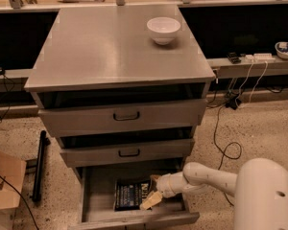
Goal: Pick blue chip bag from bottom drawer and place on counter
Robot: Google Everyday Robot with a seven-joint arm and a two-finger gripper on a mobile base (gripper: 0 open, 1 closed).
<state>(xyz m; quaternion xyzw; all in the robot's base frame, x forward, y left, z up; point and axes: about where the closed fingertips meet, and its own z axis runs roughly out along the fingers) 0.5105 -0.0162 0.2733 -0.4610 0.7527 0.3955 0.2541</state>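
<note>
My gripper should close on the blue chip bag by the bag's edge (148, 190) nearest the white arm, inside the open bottom drawer.
The blue chip bag (130, 194) lies flat on the floor of the open bottom drawer (98, 195), dark blue with white lettering. My gripper (152, 189) reaches into the drawer from the right on a white arm. Its two tan fingers (151, 201) are spread apart, one on each side of the bag's right edge. The bag still rests on the drawer floor. The counter (105, 47) is the grey top of the cabinet, with a white bowl (163, 29) near its back right.
Two wider grey drawers with black handles (126, 115) sit above the bottom one and overhang it. A cardboard box (5, 183) and a black bar (38, 166) are on the floor to the left. Cables (225, 138) trail on the right. A cluttered bench runs behind.
</note>
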